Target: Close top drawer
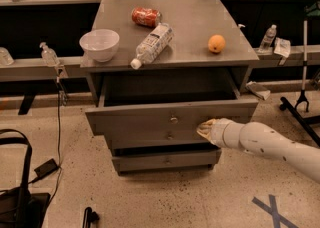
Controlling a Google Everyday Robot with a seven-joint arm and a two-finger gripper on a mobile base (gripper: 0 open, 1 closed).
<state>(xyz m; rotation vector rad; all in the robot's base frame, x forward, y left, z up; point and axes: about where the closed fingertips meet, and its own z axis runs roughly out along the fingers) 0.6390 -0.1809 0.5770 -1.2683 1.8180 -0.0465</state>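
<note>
I expect the top drawer, now partly pulled out of the cabinet, to rest shut under the front edge of the grey cabinet top (169, 101) once I let go with my gripper.
The top drawer (150, 118) is a wide grey metal drawer with a small round knob (173, 119) at its centre. It stands partly pulled out of the grey cabinet (165, 62), its inside dark and apparently empty. My gripper (204, 129) is at the end of a white arm reaching in from the right. It rests against the lower right part of the drawer's front, right of the knob. Two similar drawers (165, 159) sit below.
On the cabinet top lie a white bowl (99, 44), a clear plastic bottle (151, 45) on its side, a red can (145, 16) and an orange (216, 43). A black bag (20, 202) sits on the floor at left. Shelving runs behind.
</note>
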